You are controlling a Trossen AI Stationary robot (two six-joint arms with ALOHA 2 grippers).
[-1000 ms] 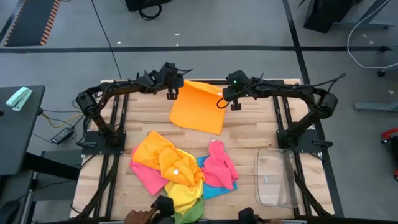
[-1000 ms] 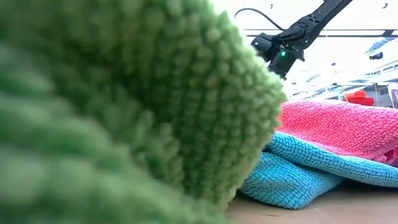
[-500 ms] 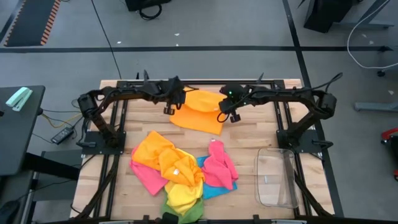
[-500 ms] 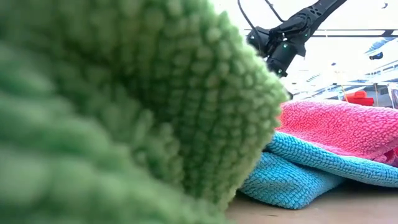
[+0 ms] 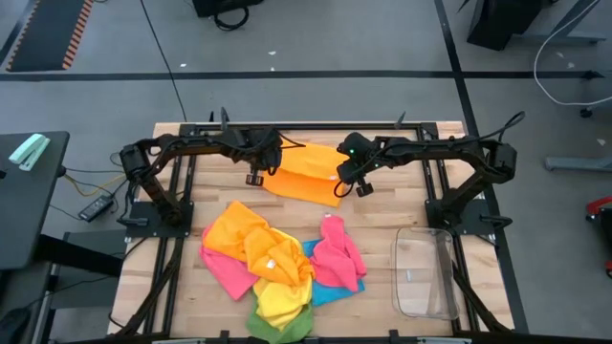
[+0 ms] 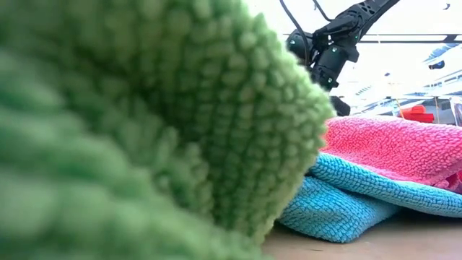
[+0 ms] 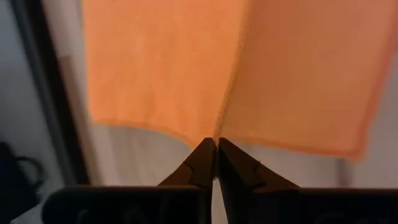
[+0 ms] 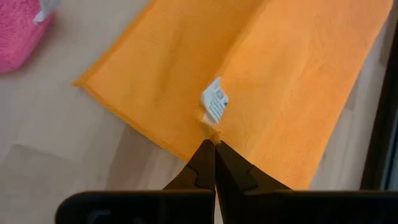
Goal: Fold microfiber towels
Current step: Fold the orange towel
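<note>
My left gripper is to let go of the orange towel's held end, now at the table's far middle, at the towel's near edge (image 5: 267,191), facing the pile.
An orange microfiber towel (image 5: 304,170) lies doubled over at the table's far middle. My left gripper (image 5: 255,178) is shut on its left end and my right gripper (image 5: 362,188) on its right end; both slant downward. A white label (image 8: 214,102) sits on the cloth just beyond my right fingertips. More towels lie heaped near the front: yellow-orange (image 5: 251,241), pink (image 5: 339,253), blue (image 6: 346,206) and green (image 6: 144,123). The green one fills most of the low view. My left gripper (image 7: 215,142) pinches the orange towel's edge (image 7: 214,133) between its two shut fingertips, slanting down from the far side. A crease runs away from the tips through the cloth. One layer or several, I cannot tell. My right gripper (image 8: 214,144) pinches the orange towel's edge (image 8: 213,135) at its fingertips, right beside the white label, slanting down from the far side. The cloth beyond the tips spreads out over the table. I cannot tell how many layers are held.
A clear plastic bin (image 5: 426,272) stands at the near right corner. The towel heap takes up the near middle. Bare wood (image 5: 392,215) shows between the orange towel and the bin. Black frame rails (image 5: 182,191) run along the table's left and right sides.
Both grippers have gone toward the table's near edge and a little down, tipping more steeply downward, still shut on the orange towel. The towel's far edge has come over with them, so the cloth, spread out before, now lies folded over and looks shorter.
</note>
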